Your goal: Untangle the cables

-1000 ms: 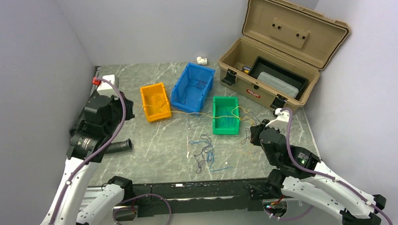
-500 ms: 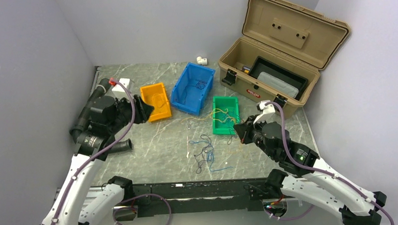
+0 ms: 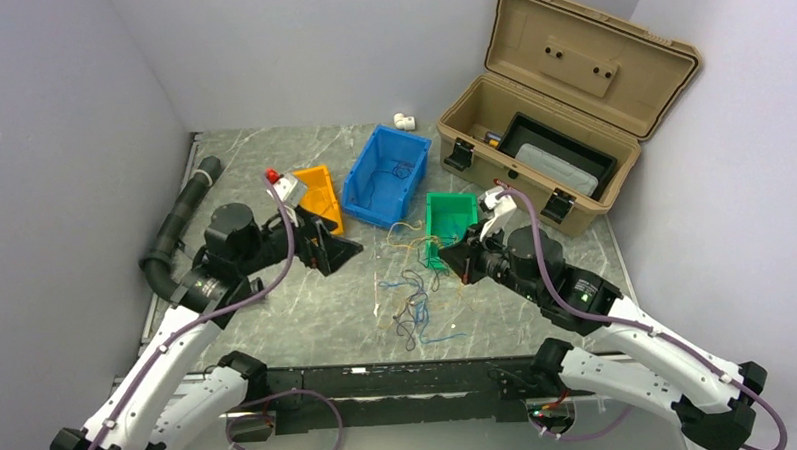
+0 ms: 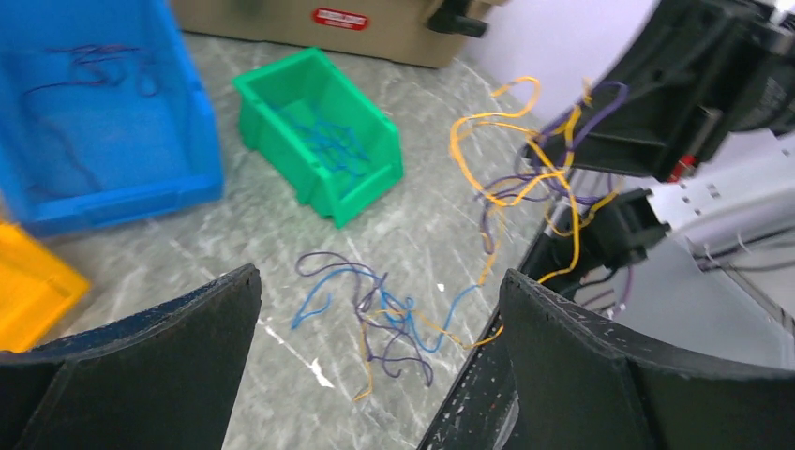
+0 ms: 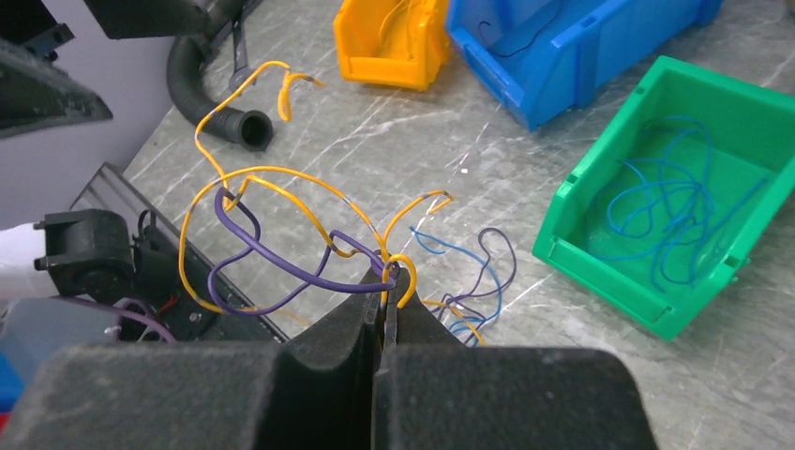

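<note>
My right gripper is pinching yellow-orange and purple cables together. So my left gripper should take the yellow-orange cable [image 5: 272, 65], and my right gripper should take just the purple cable.
My right gripper [image 5: 389, 278] is shut on a bunch of yellow-orange and purple cables [image 5: 281, 234] and holds it above the table, just left of the green bin [image 3: 450, 219]; in the top view this gripper [image 3: 445, 255] points left. More blue, purple and yellow-orange cables [image 3: 412, 307] lie loose and tangled on the table below it. My left gripper [image 3: 347, 249] stands open beside the orange bin [image 3: 320, 193] with nothing between its fingers. In the left wrist view the left gripper [image 4: 380, 281] frames the loose cables [image 4: 384, 319], and the held bunch [image 4: 525, 159] hangs at the right.
Blue cables lie in the green bin [image 5: 600, 253], and a dark wire lies in the blue bin [image 3: 386, 175]. An open tan toolbox [image 3: 561, 129] stands at the back right. A black corrugated hose [image 3: 174, 228] runs along the left edge. A small white part [image 3: 404, 120] sits at the back.
My left gripper opened, let go of the long yellow-orange cable and swung right toward the middle. My right gripper moved left with its bunch, which now hangs slack.
</note>
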Robot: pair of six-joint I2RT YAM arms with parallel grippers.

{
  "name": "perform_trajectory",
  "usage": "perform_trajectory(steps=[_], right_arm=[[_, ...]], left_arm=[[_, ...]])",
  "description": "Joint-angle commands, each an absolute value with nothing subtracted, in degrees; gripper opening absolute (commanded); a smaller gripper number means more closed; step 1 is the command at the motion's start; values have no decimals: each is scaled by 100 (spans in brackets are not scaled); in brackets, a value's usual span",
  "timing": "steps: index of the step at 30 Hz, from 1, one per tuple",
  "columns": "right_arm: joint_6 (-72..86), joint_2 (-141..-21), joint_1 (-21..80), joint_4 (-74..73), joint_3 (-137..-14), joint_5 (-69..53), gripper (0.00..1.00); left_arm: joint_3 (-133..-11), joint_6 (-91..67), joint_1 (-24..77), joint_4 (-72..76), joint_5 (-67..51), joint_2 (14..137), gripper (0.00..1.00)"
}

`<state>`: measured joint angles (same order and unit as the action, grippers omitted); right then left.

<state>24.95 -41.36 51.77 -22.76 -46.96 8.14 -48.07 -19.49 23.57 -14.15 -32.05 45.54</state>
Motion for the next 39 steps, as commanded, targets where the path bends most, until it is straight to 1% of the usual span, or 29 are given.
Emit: perform_trajectory(steps=[1,5,12,15,19,22,28,30,32,33,35,36,37,39], right_arm=[[2303,-4212,5173,-1850,-4936,384,0],[2242,-4305,5168,-1688,-4898,47,0],[2200,-4413,5170,-1651,-4876,-163,0],[2173,-4403,5171,-1647,-4852,-131,0],[2136,-4432,5168,-1714,-4877,-86,0],[2127,-4421,5173,-1699,-4861,-80,0],[2109,-4373,5168,-1684,-4825,-15,0],[2101,-4353,5173,-1690,-4818,-8,0],[2101,-4330,5169,-1704,-4804,-5,0],[2101,-4318,5169,-1712,-4799,-4,0],[2101,-4286,5169,-1718,-4773,138,0],[2093,-4274,5174,-1722,-4754,167,0],[2085,-4260,5176,-1716,-4728,164,5],[2046,-4249,5168,-1714,-4671,125,29]], left_arm=[[-4388,-2155,2880,-263,-3345,4450,99],[-4100,-2464,3058,428,-3394,4498,98],[-4042,-2973,3157,1089,-3594,4773,96],[-3975,-3532,3155,1653,-3818,4931,96],[-4000,-4432,3156,1782,-3599,5184,95],[-4000,-5091,3166,1835,-3681,5504,90],[-3549,-6381,3395,3346,-3850,5998,81],[-3519,-6561,3506,3653,-3864,6154,74],[-3516,-6677,3623,3957,-3889,6314,60],[-3523,-6728,3665,4121,-3904,6378,48],[-3552,-6734,3700,4433,-4008,6483,10],[-3600,-6668,3703,4446,-4098,6508,0],[-3672,-6523,3705,4293,-4147,6487,0],[-3857,-6032,3694,3606,-4062,6343,0]])
